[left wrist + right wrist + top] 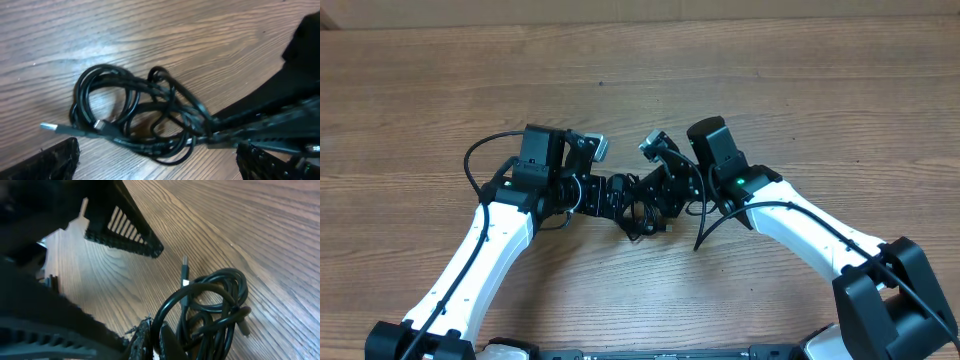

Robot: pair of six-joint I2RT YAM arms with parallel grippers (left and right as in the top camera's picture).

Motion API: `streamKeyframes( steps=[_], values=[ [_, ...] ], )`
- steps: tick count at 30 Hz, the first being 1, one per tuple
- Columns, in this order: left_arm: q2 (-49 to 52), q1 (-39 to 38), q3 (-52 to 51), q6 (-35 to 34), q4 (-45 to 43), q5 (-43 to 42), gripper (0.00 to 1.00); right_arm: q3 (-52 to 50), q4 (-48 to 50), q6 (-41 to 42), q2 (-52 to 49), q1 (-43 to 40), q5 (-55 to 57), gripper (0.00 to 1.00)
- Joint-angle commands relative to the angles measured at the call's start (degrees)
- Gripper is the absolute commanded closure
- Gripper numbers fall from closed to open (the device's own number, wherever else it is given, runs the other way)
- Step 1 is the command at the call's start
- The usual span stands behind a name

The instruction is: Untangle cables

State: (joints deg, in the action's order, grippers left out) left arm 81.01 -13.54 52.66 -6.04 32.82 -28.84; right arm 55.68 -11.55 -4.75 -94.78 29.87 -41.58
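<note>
I should release the cables with my right gripper on the wooden table (669, 228) between my arms, just nearer me than its fingers. The cables now hang from that gripper in a knotted bundle.
The cables (642, 216) hang as a small knotted black bundle from my right gripper, above the wooden table between my two arms. In the left wrist view the cables (135, 115) form tangled loops, with a silver plug end (50, 127) sticking out to the left. My left gripper (157, 153) stands wide open just short of the bundle, one finger on each side, holding nothing. My right gripper (156, 331) is shut on one strand at the edge of the cables (215, 307). It comes into the left wrist view from the right, where the right gripper (215, 134) pinches the bundle's right end.
Bare wooden table (640, 70) lies beneath the bundle. A finger (125, 230) of the left gripper hangs close above the bundle in the right wrist view. The arms' own thicker black cables (470, 160) loop beside each wrist.
</note>
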Motion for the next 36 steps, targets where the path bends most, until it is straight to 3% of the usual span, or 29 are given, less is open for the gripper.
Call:
streamKeyframes(
  steps=[1,10,19,32,36],
  values=[
    [0.26,-0.17,1.07,-0.39,0.5,3.8,0.0,-0.35,0.79,-0.72,0.02,0.24,-6.82,0.96],
    [0.26,1.16,1.07,-3.08,0.66,5.05,0.0,-0.35,1.25,-4.79,0.04,-0.48,-21.53,0.96],
    [0.26,1.53,1.07,-4.17,2.78,5.92,0.0,-0.35,3.37,-4.74,0.04,-0.7,-22.36,0.96],
    [0.24,7.69,1.18,8.04,2.43,-20.41,0.0,-0.35,2.38,-2.14,0.04,-6.27,-22.4,0.96],
    [0.24,10.08,1.18,10.38,2.89,-21.68,0.0,-0.35,2.32,-2.14,0.04,-6.86,-22.49,0.96]
  ],
)
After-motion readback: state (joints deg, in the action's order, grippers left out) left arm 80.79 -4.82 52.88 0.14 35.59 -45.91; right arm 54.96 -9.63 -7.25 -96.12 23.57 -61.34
